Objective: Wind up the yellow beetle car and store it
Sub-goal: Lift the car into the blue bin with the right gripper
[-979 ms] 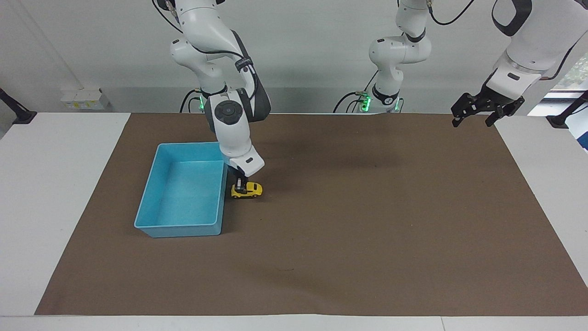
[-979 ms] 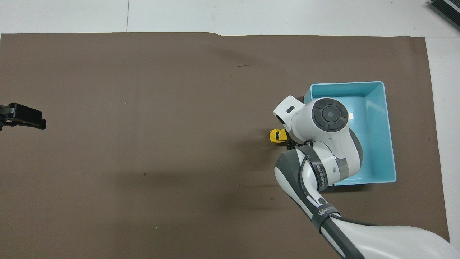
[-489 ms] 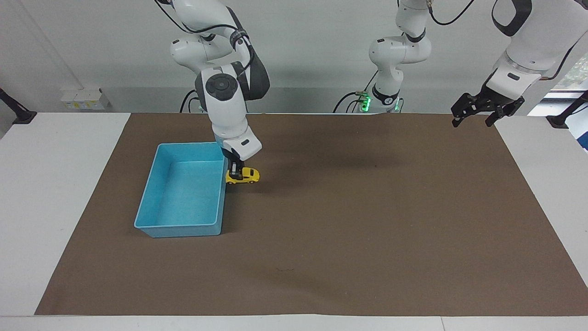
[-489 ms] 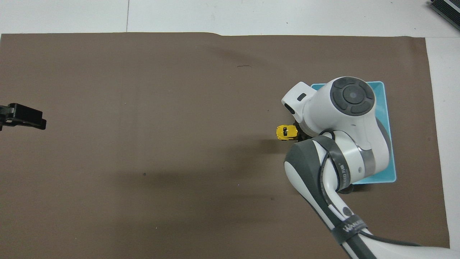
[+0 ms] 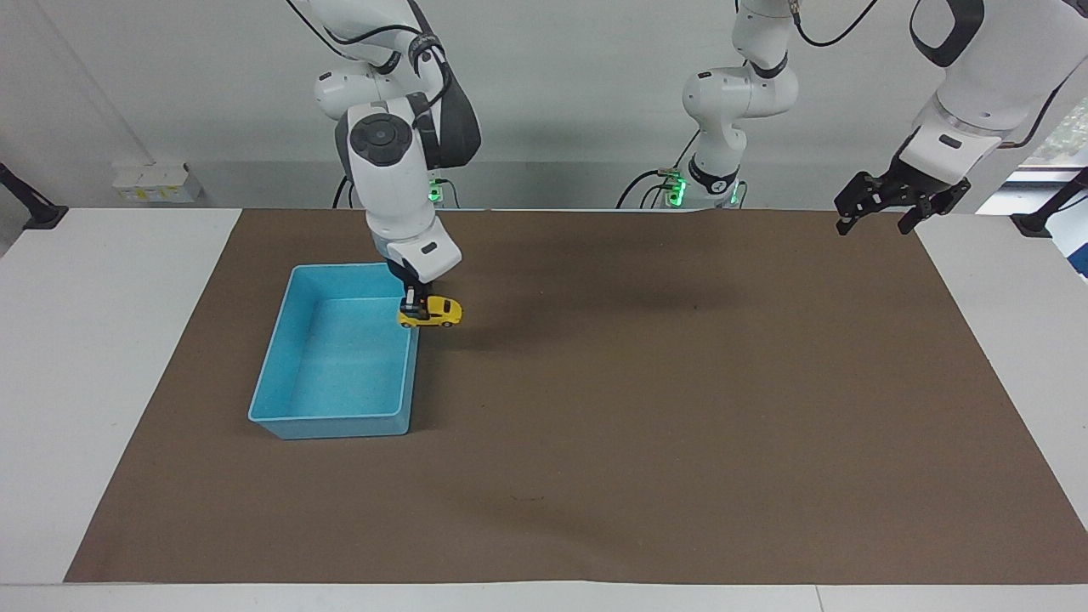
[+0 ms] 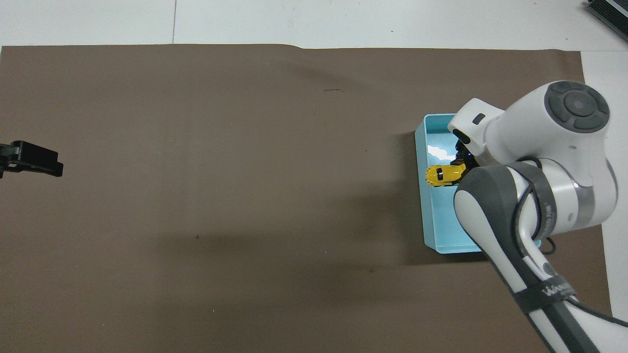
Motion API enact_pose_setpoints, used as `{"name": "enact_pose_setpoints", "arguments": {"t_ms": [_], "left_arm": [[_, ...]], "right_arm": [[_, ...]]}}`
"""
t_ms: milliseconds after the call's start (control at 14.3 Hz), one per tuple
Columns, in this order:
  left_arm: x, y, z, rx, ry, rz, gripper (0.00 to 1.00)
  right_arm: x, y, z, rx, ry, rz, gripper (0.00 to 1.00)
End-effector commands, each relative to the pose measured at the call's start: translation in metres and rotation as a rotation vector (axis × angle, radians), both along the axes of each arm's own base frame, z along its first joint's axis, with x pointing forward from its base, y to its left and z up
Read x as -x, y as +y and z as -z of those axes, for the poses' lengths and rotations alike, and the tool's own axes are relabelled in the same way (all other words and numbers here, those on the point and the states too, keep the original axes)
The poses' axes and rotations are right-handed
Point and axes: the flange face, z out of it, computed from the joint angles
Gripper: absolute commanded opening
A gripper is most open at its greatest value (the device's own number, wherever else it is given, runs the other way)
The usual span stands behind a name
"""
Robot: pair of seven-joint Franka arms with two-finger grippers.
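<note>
Next, my right gripper releases the yellow beetle car around the middle of the blue bin's bottom (image 6: 463, 194).
The yellow beetle car (image 5: 433, 312) is a tiny toy with dark windows. My right gripper (image 5: 414, 304) is shut on one end of it and holds it in the air over the rim of the blue bin (image 5: 331, 420), on the side toward the left arm's end of the table. In the overhead view the car (image 6: 443, 175) hangs just inside the bin's wall (image 6: 420, 206), and the right gripper (image 6: 460, 166) is partly hidden under its own wrist. The bin holds nothing else. My left gripper (image 5: 875, 223) waits open over the mat's corner and also shows in the overhead view (image 6: 32, 164).
A brown mat (image 5: 680, 382) covers most of the white table (image 5: 102, 340). A small white box (image 5: 157, 183) sits at the table's edge toward the right arm's end, near the wall.
The right gripper has lifted the car off the mat beside the bin and carried it up and over the bin's rim. The left arm has not moved.
</note>
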Motion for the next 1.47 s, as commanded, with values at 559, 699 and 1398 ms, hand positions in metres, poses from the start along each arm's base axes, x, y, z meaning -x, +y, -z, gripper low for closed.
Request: {"name": "enact_pose_setpoints", "arguments": {"t_ms": [559,699,1398], "left_arm": [[0.004,0.003,-0.006,0.013,0.005,-0.009,1.0],[0.004,0.003,-0.006,0.013,0.005,-0.009,1.0],[0.004,0.004,-0.006,0.013,0.005,-0.011,1.0]], "right_arm": [[0.028,-0.078,0.074,0.004,-0.008,-0.056,0.0],[0.029,-0.076,0.086,0.004,-0.015,-0.059,0.0],[0.031,-0.074,0.111,0.01,-0.004,0.018,1.0]]}}
